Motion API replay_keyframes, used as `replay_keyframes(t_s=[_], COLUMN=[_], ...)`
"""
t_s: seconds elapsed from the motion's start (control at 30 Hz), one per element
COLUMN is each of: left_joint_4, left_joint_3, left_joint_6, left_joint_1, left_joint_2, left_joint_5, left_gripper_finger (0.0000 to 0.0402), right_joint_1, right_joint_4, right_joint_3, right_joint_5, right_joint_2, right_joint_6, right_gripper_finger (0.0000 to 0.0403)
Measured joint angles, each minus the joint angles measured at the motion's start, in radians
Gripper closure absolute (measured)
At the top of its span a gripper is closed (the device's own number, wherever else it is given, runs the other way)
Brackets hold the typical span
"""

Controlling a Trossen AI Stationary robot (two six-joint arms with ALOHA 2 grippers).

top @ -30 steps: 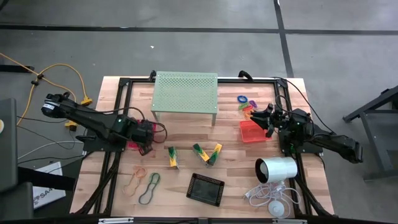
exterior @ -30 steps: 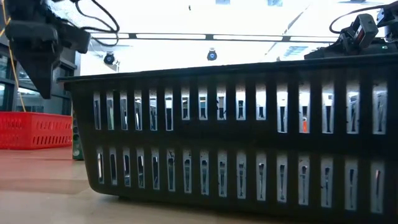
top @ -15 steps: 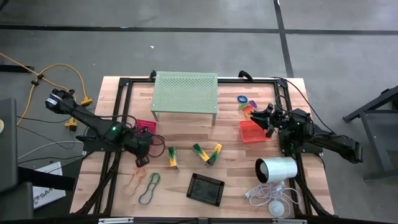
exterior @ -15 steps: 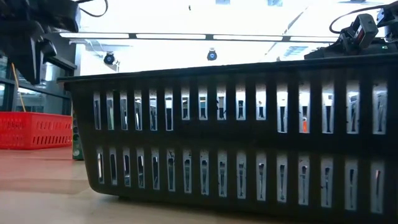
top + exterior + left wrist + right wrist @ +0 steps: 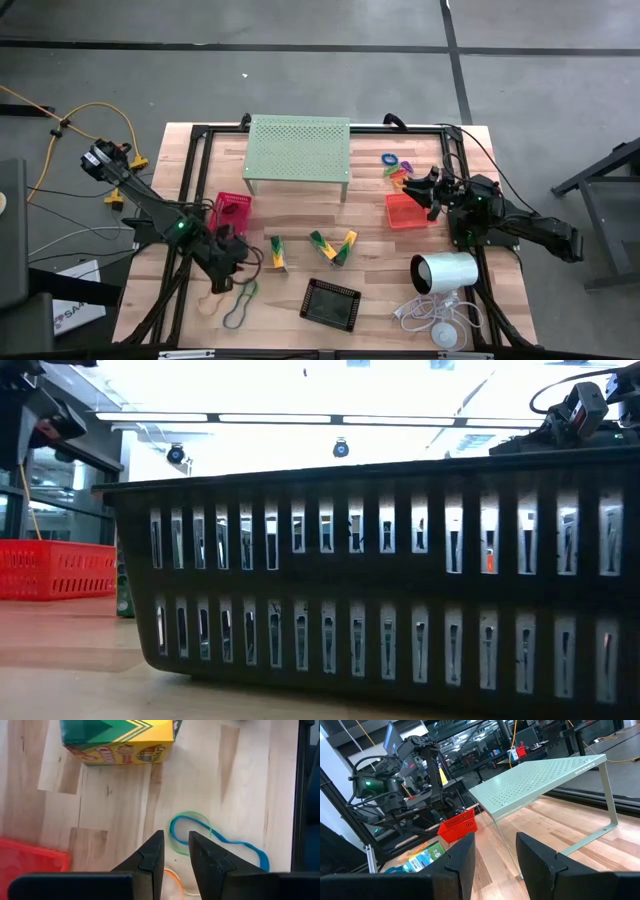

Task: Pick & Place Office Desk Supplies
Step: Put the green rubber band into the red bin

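Note:
Next, my left gripper closes its fingers on the near side of the green rubber-band loop (image 5: pixel 247 296) (image 5: pixel 210 834), at the spot where that loop crosses over the blue band.
My left gripper (image 5: pixel 230 264) (image 5: pixel 175 839) hangs over the near-left table with its fingers a little apart. It touches nothing. A green rubber-band loop (image 5: pixel 200 837) (image 5: pixel 240 300) lies flat just beyond its tips, with an orange loop (image 5: pixel 214 295) (image 5: pixel 172 879) beside it. The pink-red mesh tray (image 5: pixel 233 211) (image 5: pixel 30 862) stands behind it. Three yellow-and-green crayon boxes (image 5: pixel 320 246) lie mid-table, and one (image 5: pixel 117 737) shows in the left wrist view. My right gripper (image 5: pixel 424 190) (image 5: pixel 496 851) waits open above the orange tray (image 5: pixel 406 211). Coloured rings (image 5: pixel 395 165) lie farther back.
The pale green perforated stand (image 5: pixel 298 150) (image 5: pixel 545 780) takes up the far middle. The black mesh tray (image 5: pixel 330 303) (image 5: pixel 380 570) sits near the front edge and fills the low view. A white cylinder (image 5: pixel 445 272) with its cable (image 5: pixel 440 318) lies near-right.
My left gripper has travelled from over the pink-red tray toward the table's near edge and now hangs above the rubber bands. The tray it covered now shows for the most part. The right arm has kept still.

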Motion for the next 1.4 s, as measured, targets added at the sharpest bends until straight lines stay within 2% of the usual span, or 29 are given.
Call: replay_keyframes(t_s=[0.2, 0.8, 1.4], left_joint_4=[0.002, 0.192, 0.243], left_joint_3=[0.0, 0.0, 0.0], left_joint_6=[-0.009, -0.004, -0.004], left_joint_1=[-0.041, -0.15, -0.176], left_joint_2=[0.031, 0.298, 0.39], left_joint_5=[-0.003, 0.004, 0.011], left_gripper_finger=[0.0316, 0.0316, 0.0316], right_joint_1=[0.0, 0.0, 0.0], right_joint_4=[0.0, 0.0, 0.0], right_joint_3=[0.0, 0.0, 0.0], right_joint_5=[0.0, 0.0, 0.0], right_joint_2=[0.0, 0.0, 0.0], right_joint_6=[0.0, 0.0, 0.0], right_gripper_finger=[0.0272, 0.0272, 0.0272])
